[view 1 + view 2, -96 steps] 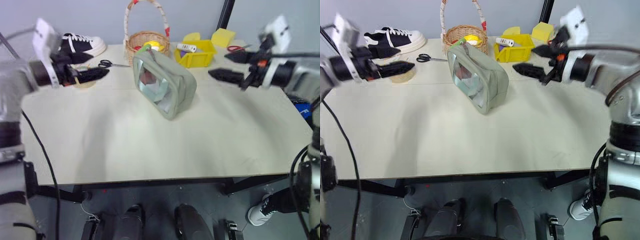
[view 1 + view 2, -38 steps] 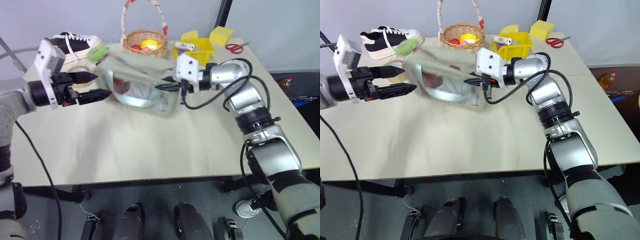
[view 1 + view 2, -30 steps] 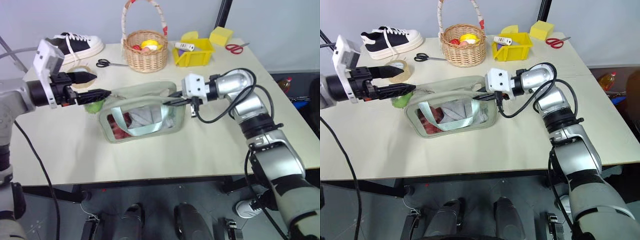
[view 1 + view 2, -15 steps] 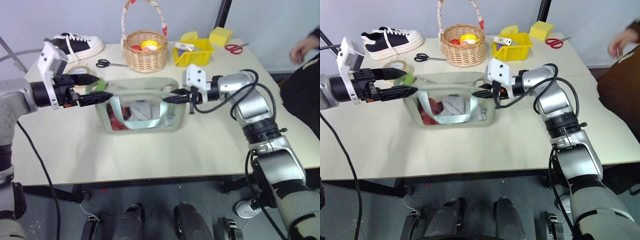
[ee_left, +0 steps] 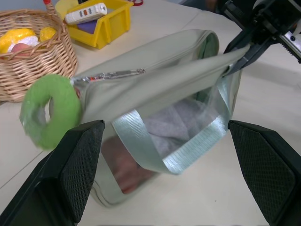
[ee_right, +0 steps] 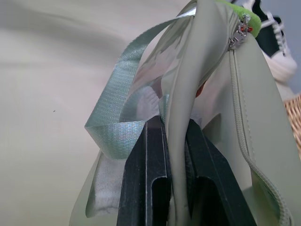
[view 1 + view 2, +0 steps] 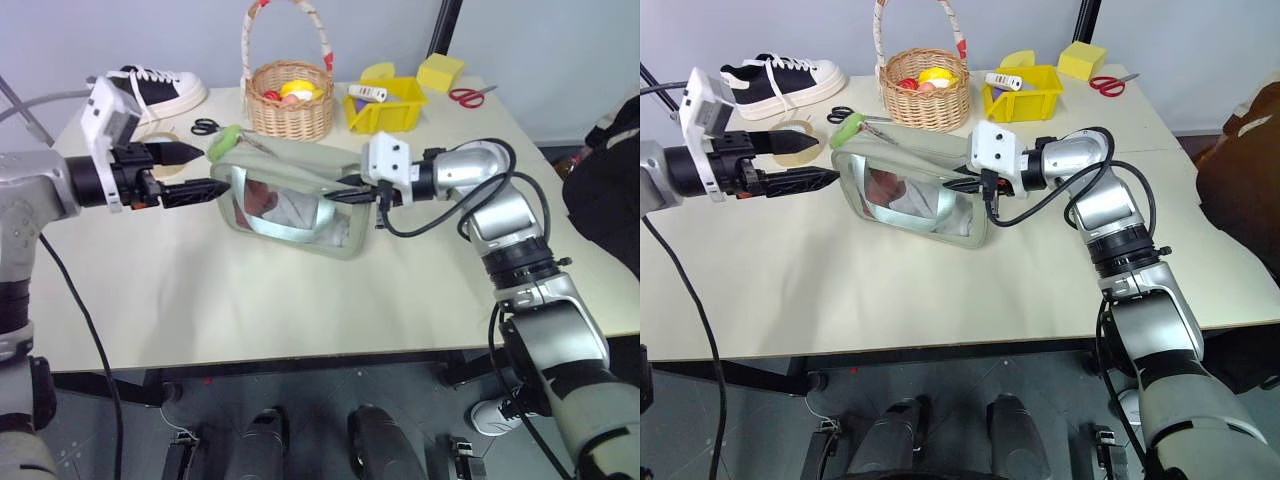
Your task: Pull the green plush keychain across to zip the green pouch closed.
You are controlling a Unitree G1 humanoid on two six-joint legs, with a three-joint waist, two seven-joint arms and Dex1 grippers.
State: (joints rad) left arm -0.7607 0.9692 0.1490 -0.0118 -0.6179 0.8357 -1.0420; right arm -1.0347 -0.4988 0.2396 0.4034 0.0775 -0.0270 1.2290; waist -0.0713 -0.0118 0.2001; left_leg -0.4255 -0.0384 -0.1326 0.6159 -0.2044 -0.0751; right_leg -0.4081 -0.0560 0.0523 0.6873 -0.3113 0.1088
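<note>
The green pouch is hanging tilted from my right gripper, so I will put it down level and take its front top edge nearer the pouch's end (image 6: 176,200) before I zip it.
The green pouch (image 7: 290,200) hangs tilted over the table's middle, clear window toward me, with clothes showing inside. My right gripper (image 7: 350,190) is shut on the fabric edge at the pouch's right end; the right wrist view shows both fingers (image 6: 146,188) clamping that fabric. The green plush keychain (image 7: 225,140) sticks up at the pouch's top left corner, joined by a thin metal chain (image 5: 108,75). My left gripper (image 7: 210,168) is open just left of the pouch, level with the keychain (image 5: 49,110) and apart from it.
Behind the pouch stand a wicker basket (image 7: 290,105) with toy fruit and a yellow bin (image 7: 390,105). A shoe (image 7: 160,88), black scissors (image 7: 205,126) and a tape roll (image 7: 795,140) lie at the back left. A person's dark clothing (image 7: 615,170) is at the right edge.
My right gripper kept hold of the pouch, swung it about over the table's middle and tipped it up. The keychain swung up to the top left corner. My left gripper stayed open in place.
</note>
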